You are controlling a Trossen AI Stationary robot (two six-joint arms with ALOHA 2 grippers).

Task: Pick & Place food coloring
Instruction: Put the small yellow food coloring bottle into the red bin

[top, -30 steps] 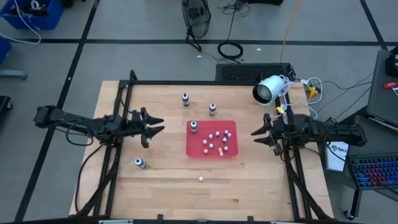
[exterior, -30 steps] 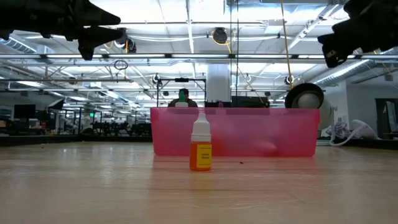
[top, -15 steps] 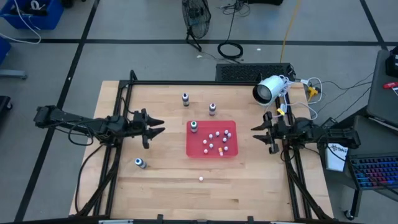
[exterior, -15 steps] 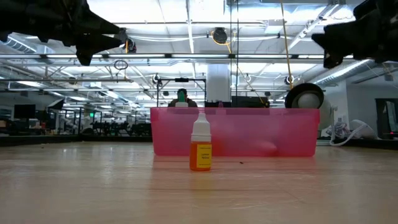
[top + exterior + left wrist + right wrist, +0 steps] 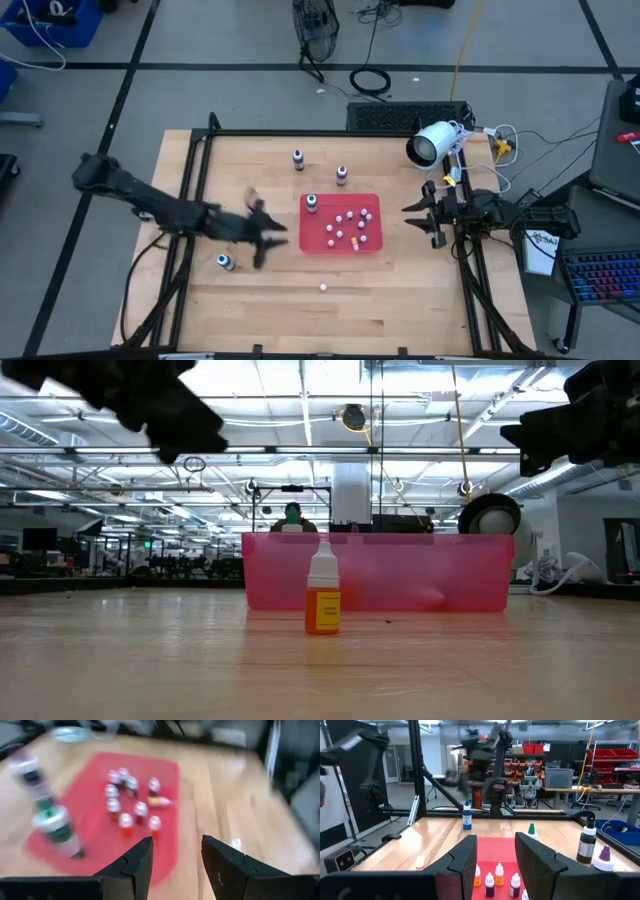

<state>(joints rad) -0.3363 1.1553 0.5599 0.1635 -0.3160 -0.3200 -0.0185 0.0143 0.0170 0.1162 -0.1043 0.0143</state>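
The small orange bottle with the white cap point(image 5: 323, 287) point(image 5: 236, 843) is on the table near the red tray's front, and my left gripper will go there next and close on it.
Four food coloring bottles show in the high view. The dark one point(image 5: 298, 158) and the purple one point(image 5: 341, 175) stand on the table beyond the red tray point(image 5: 340, 245). The green one point(image 5: 312, 204) stands in the tray's far left corner, and the blue one point(image 5: 225, 262) stands left of the tray. My left gripper point(image 5: 266, 236) hovers open between the blue bottle and the tray; its wrist view looks over the green bottle point(image 5: 60, 832). My right gripper point(image 5: 414, 216) waits open, in the air right of the tray.
Several tiny dropper bottles point(image 5: 348, 225) stand inside the tray, one lying on its side. A small orange bottle point(image 5: 322, 600) stands alone on the table near the tray's front. A white lamp point(image 5: 432, 143) sits at the far right corner. Black frame rails point(image 5: 190, 190) border the table.
My left arm has swung fast from the table's left edge toward the tray and a little toward the near edge, staying open; it shows blurred. The bottles and the tray have stayed in place.
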